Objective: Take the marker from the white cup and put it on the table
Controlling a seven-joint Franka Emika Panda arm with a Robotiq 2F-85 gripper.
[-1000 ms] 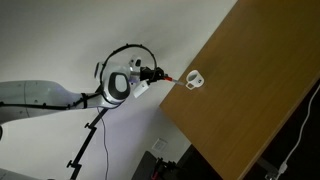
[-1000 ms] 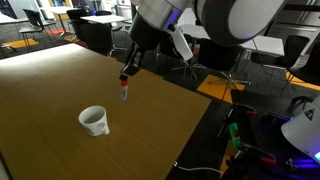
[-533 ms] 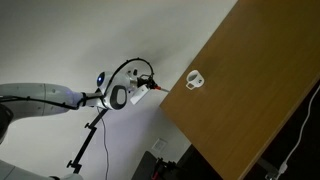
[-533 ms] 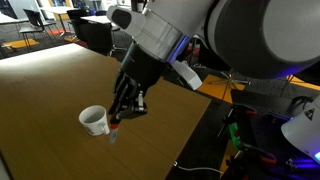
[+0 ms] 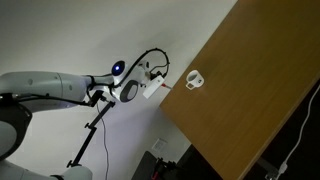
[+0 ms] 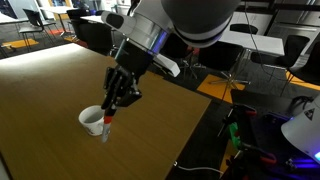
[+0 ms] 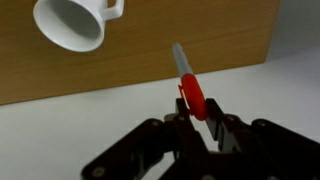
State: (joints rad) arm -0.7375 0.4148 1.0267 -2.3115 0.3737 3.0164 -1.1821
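My gripper has the red marker. It will put the marker down on the bare wood (image 5: 201,111) between the white cup and the table's near edge.
The white cup (image 6: 93,120) stands on the brown wooden table (image 6: 50,80); both also show in an exterior view, cup (image 5: 195,79) and table (image 5: 255,90). My gripper (image 6: 111,108) is shut on the red marker (image 6: 106,126), which hangs whitish end down a little way from the cup, well above the tabletop. In the wrist view the marker (image 7: 190,92) sticks out from between the fingers (image 7: 203,128), its pale tip over the table (image 7: 160,40) near the edge, with the cup (image 7: 72,22) at the upper left. The tip does not touch the wood.
The table's edge (image 6: 190,110) runs close behind the gripper, with floor and cables (image 6: 250,140) beyond. Office chairs and desks (image 6: 290,50) stand in the background. A black stand (image 5: 85,145) is below the arm.
My gripper has carried the marker across the table, down and towards the cup. It now hangs above the table, a little way from the cup. The cup has not moved.
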